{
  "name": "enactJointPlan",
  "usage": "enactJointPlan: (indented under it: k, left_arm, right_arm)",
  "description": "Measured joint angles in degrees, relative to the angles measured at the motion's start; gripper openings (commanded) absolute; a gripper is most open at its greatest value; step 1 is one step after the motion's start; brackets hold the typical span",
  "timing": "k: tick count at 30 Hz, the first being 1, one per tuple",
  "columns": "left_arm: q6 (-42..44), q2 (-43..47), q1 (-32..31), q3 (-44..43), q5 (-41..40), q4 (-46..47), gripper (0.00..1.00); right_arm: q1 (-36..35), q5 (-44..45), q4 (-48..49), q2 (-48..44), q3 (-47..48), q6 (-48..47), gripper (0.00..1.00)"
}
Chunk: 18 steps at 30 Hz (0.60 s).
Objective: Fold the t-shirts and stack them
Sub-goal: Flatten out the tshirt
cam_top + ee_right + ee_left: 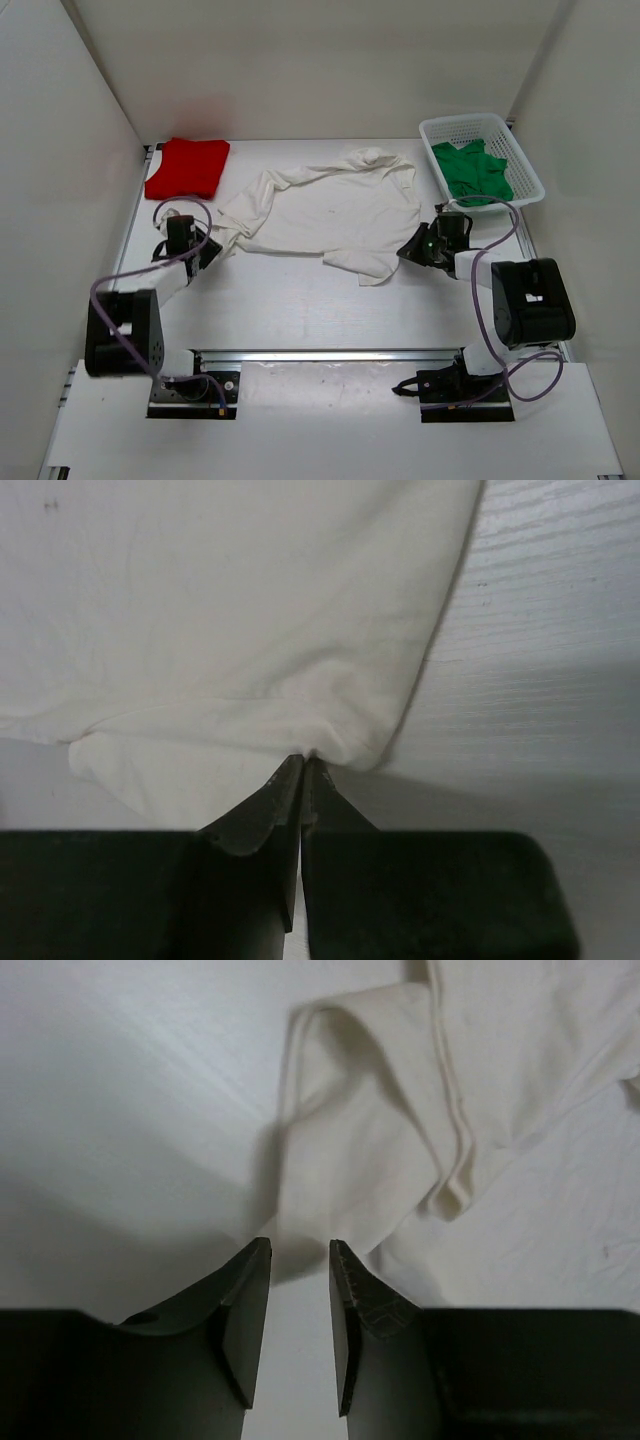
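Observation:
My right gripper is pinching the white t-shirt's side edge while its sleeve sticks out at a slant below. Next, I open it and grab the sleeve's near edge (374,283).
The white t-shirt (330,210) lies spread and rumpled across the middle of the table. My right gripper (408,247) is shut on its right edge; the right wrist view shows cloth (250,620) pinched at the closed tips (303,762). My left gripper (215,248) is open at the shirt's left sleeve; in the left wrist view the sleeve (350,1140) lies just ahead of the parted fingers (300,1250), not held. The red t-shirt (187,166) lies folded at the back left. The green t-shirt (475,170) sits crumpled in the white mesh basket (527,166).
The basket stands at the back right corner beside the right arm. White walls enclose the table on the left, back and right. A metal rail (330,354) runs along the near edge between the arm bases.

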State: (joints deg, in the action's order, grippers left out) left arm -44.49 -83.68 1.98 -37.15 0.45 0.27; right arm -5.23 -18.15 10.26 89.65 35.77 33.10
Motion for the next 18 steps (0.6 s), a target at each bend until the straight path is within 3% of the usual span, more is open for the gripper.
enactJointPlan:
  k: [6, 9, 10, 11, 14, 18]
  left_arm:
    - [0.7, 13.4, -1.6, 9.0, -7.8, -1.7, 0.65]
    - [2.4, 12.7, -5.8, 8.9, -10.2, -1.0, 0.69]
    - [2.7, 11.8, -6.6, 8.9, -10.1, -0.6, 0.66]
    - [3.0, 10.2, -6.8, 8.5, -9.8, -0.3, 0.44]
    - [3.6, 2.9, -5.2, 5.5, -8.8, -0.3, 0.25]
    - [4.1, -1.4, -4.5, 1.4, -8.7, -0.6, 0.13]
  right_arm:
    - [0.8, 0.2, -0.4, -1.3, 0.0, -0.1, 0.00]
    - [0.8, 0.3, -0.5, -1.3, 0.0, -0.2, 0.11]
    - [0.8, 0.3, -0.5, -1.3, 0.0, -0.2, 0.15]
    - [0.8, 0.4, -0.5, -1.3, 0.0, -0.2, 0.29]
    - [0.8, 0.2, -0.6, -1.3, 0.0, -0.4, 0.30]
    - [0.8, 0.1, -0.7, -1.3, 0.0, -0.4, 0.32]
